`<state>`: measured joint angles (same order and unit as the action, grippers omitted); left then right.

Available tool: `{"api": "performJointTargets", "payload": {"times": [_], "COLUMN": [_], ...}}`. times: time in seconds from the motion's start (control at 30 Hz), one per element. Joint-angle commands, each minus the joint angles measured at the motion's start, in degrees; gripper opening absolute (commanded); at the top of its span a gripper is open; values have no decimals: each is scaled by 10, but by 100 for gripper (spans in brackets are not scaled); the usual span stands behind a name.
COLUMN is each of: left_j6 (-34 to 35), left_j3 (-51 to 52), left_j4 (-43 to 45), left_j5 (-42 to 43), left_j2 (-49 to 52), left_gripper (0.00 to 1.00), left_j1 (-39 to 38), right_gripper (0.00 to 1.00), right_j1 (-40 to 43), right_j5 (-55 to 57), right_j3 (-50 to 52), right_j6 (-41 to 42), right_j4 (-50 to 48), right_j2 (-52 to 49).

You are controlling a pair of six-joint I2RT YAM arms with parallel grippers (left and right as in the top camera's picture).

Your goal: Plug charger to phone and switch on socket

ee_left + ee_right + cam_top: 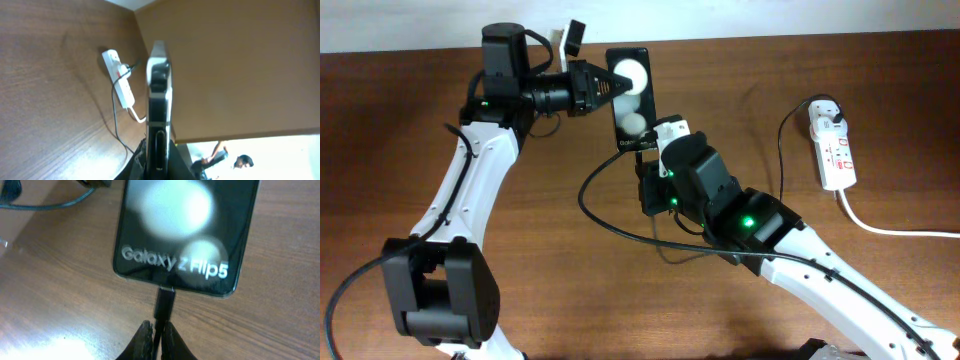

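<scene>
My left gripper is going to release the black phone on the table (657, 172) just below the fingers of my right gripper.
The black phone (632, 100) is held up above the table at the back centre, two white blobs on its face. My left gripper (612, 86) is shut on its left edge; the left wrist view shows the phone (158, 115) edge-on between the jaws (157, 167). My right gripper (159, 332) is shut on the charger cable just behind its black connector tip (164, 303), which meets the phone's (185, 230) bottom edge. The charger cable (610, 222) loops across the table. The white socket strip (833, 146) lies at the right and also shows in the left wrist view (120, 77).
The socket's thick white cord (890, 228) runs off to the right edge. A thin black cable (781, 150) leads from the strip's adapter toward my right arm. The right arm's body covers the table's centre right.
</scene>
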<state>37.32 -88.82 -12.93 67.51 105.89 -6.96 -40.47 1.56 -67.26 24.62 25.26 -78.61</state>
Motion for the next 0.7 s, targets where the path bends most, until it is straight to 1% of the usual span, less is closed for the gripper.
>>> {"api": "performJointTargets", "payload": {"times": [0.0,0.03,0.1,0.2,0.23,0.3,0.37,0.43,0.47,0.5,0.67], "left_j6": [-14,-14,-14,-14,-14,-14,-14,-14,-14,-14,-14], "left_j3": [-1,-1,-1,-1,-1,-1,-1,-1,-1,-1,-1], "left_j4": [1,1,1,1,1,1,1,0,0,0,0], "left_j5": [-3,-27,-47,-60,-71,-95,-129,-133,-130,-129,-129], "left_j2": [3,3,3,3,3,3,3,3,3,3,3], "left_gripper": [0,0,0,0,0,0,0,0,0,0,0], "left_j1": [-12,-12,-12,-12,-12,-12,-12,-12,-12,-12,-12], "right_gripper": [22,26,39,47,51,66,74,85,97,99,99], "right_j1": [3,3,3,3,3,3,3,3,3,3,3], "right_j5": [17,17,17,17,17,17,17,17,17,17,17], "right_j3": [-13,-13,-13,-13,-13,-13,-13,-13,-13,-13,-13], "right_j6": [-5,-6,-6,-6,-6,-6,-5,-5,-5,-5,-5], "right_j4": [-6,-6,-6,-6,-3,17,32,31,30,30,25], "right_j2": [3,4,10,28,33,42,49,50,50,50,45]}}
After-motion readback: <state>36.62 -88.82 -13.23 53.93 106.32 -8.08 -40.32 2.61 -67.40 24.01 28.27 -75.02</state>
